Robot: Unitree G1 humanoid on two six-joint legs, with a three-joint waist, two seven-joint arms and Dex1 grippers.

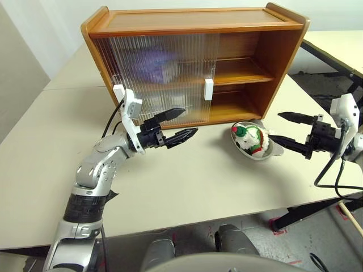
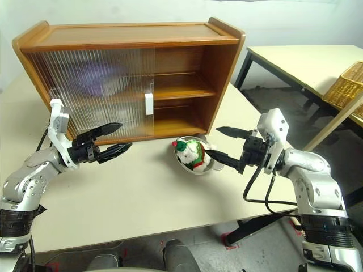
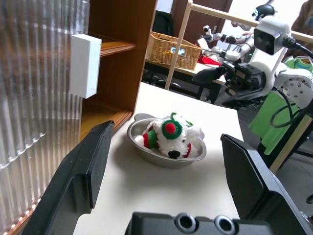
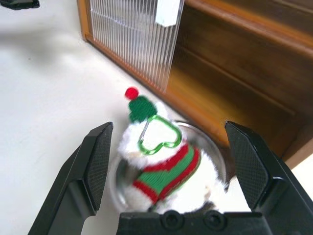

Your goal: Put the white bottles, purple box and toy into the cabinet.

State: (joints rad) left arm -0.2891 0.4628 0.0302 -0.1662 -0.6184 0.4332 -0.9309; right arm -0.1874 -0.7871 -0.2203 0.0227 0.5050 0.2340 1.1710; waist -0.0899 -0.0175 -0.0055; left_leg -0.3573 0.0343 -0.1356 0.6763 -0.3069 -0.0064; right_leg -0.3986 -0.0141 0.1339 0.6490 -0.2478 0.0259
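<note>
The robot's right gripper needs to next close on the toy's red and green trim [image 1: 261, 144] [image 4: 167, 171], around the toy's body just under the head.
The toy [image 1: 251, 140], a fluffy white plush with red and green trim, lies in a shiny metal bowl [image 1: 266, 152] on the table in front of the cabinet's open right half. The cabinet [image 1: 198, 22] stands at the back. Both its ribbed sliding doors [image 1: 164, 79] cover the left half. A blurred purple box [image 1: 153, 62] shows behind them on the upper shelf. The white bottles are hidden. My left gripper [image 1: 190, 121] hovers open in front of the doors, left of the toy. Just right of the bowl, my right gripper [image 1: 275, 126] is open and empty, with the toy [image 4: 161, 161] in front of its fingers.
White handles [image 1: 208, 89] sit on the sliding doors. The cabinet's right shelves [image 1: 244, 73] are bare. A second table [image 2: 306, 62] stands at the back right with a wicker basket [image 2: 346, 85] on it. The near table edge [image 1: 198, 224] runs below my arms.
</note>
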